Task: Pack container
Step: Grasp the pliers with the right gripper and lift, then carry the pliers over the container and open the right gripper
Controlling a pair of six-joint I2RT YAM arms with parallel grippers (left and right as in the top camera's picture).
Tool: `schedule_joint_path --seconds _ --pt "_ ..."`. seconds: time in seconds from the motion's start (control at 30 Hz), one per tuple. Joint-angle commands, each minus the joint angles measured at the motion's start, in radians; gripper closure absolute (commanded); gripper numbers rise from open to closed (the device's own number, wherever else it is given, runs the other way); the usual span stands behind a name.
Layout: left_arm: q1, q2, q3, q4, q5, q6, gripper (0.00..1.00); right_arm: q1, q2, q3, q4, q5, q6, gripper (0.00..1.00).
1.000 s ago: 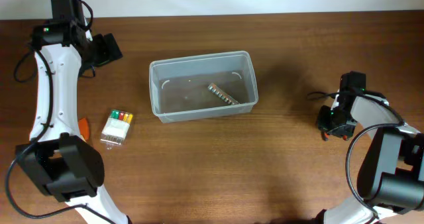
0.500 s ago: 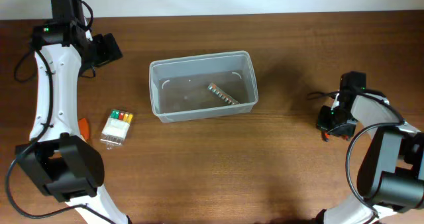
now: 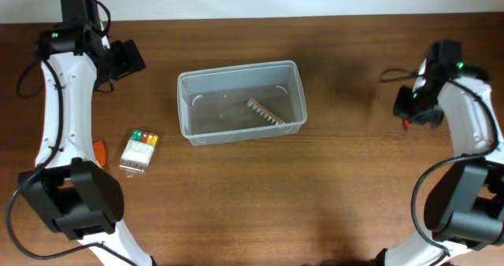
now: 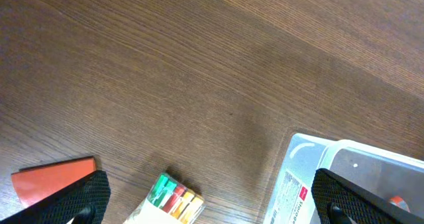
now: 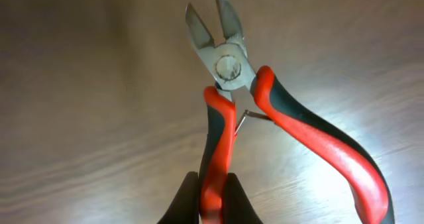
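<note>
The red-and-black cutting pliers will go down from my right gripper into the container [image 3: 276, 104], close beside the ridged metal piece. The pliers are now held well away from the container.
The container [image 3: 240, 101], a clear rectangular tub, stands at the table's middle with a ridged metal piece [image 3: 265, 112] lying in it. Its near corner with a label shows in the left wrist view [image 4: 344, 177]. My right gripper [image 5: 212, 199] is shut on one handle of a pair of red-and-black cutting pliers [image 5: 228, 58], whose jaws point away from the camera. Overhead, that gripper [image 3: 415, 108] hangs well right of the container, a red tip of the pliers [image 3: 407, 123] showing under it. My left gripper [image 3: 126, 59] is open, far left of the container, and holds nothing [image 4: 215, 207].
A pack of coloured markers [image 3: 140, 150] lies left of the container, also seen in the left wrist view [image 4: 173, 197]. An orange flat piece [image 3: 99, 150] lies beside it near the left arm [image 4: 53, 181]. Bare wood surrounds the container.
My right gripper has closed on the pliers' handle and carried them toward the table's far side, above where they lay. The left arm has not moved.
</note>
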Motion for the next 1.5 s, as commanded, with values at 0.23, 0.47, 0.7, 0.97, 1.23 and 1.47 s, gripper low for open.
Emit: schedule_joint_path --seconds 0.23,0.47,0.7,0.97,1.23,1.47 --pt "0.003 -0.014 0.014 -0.001 -0.004 0.005 0.01 0.200 -0.002 0.382 -0.170 0.012 -0.082 0.96" --pt "0.003 -0.014 0.014 -0.001 -0.004 0.005 0.01 0.451 -0.002 0.450 -0.193 0.012 -0.090 0.95" --pt "0.003 -0.014 0.014 -0.001 -0.004 0.005 0.01 0.673 0.002 0.449 -0.168 0.017 -0.111 0.94" --pt "0.003 -0.014 0.014 -0.001 -0.004 0.005 0.01 0.763 0.068 0.449 -0.121 0.016 -0.138 0.91" --pt "0.003 -0.014 0.014 -0.001 -0.004 0.005 0.01 0.764 0.237 0.449 -0.121 0.015 -0.138 0.91" --pt "0.003 -0.014 0.014 -0.001 -0.004 0.005 0.01 0.765 0.339 0.449 -0.121 0.007 -0.137 0.91"
